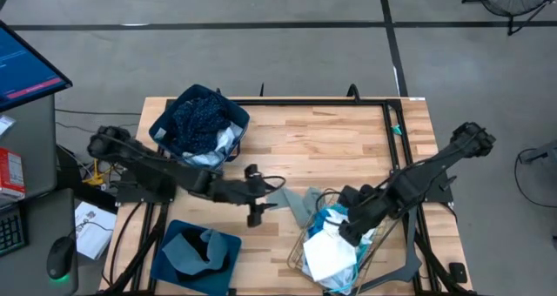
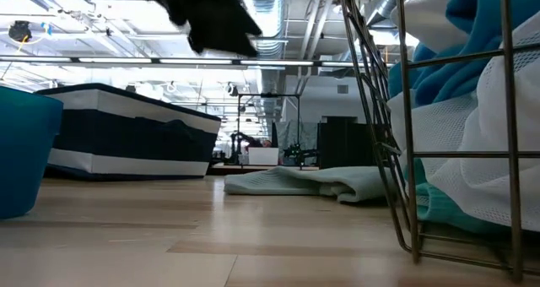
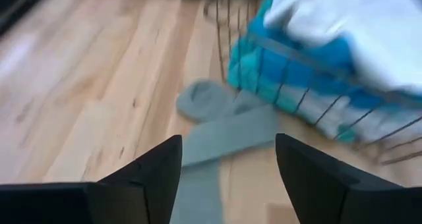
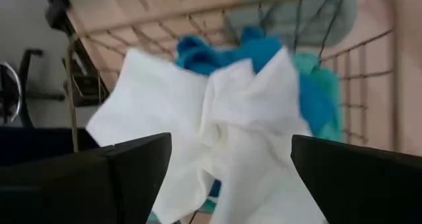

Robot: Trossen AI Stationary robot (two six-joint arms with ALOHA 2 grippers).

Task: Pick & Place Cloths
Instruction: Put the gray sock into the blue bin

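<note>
The robot's left gripper needs to next move to the grey cloth's fold [image 1: 285, 198] [image 3: 202, 163], on the side away from the wire basket, and close there.
A grey cloth [image 1: 296, 202] lies flat on the wooden table, just left of the wire basket [image 1: 306, 259]. My left gripper [image 3: 227, 145] is open and hangs above the table beside this cloth [image 3: 224, 128], its fingers pointing toward it. The basket holds a cyan cloth [image 4: 264, 53] and a white cloth [image 4: 211, 118] heaped on top. My right gripper [image 4: 231, 145] is open above the white cloth [image 1: 331, 254], apart from it.
A dark blue bin [image 1: 158, 132] at the far left holds a navy dotted cloth [image 1: 198, 117] and a pale one. A second blue bin [image 1: 174, 265] at the near left holds a grey cloth. Bare table lies between the bins and the basket [image 2: 405, 152].
</note>
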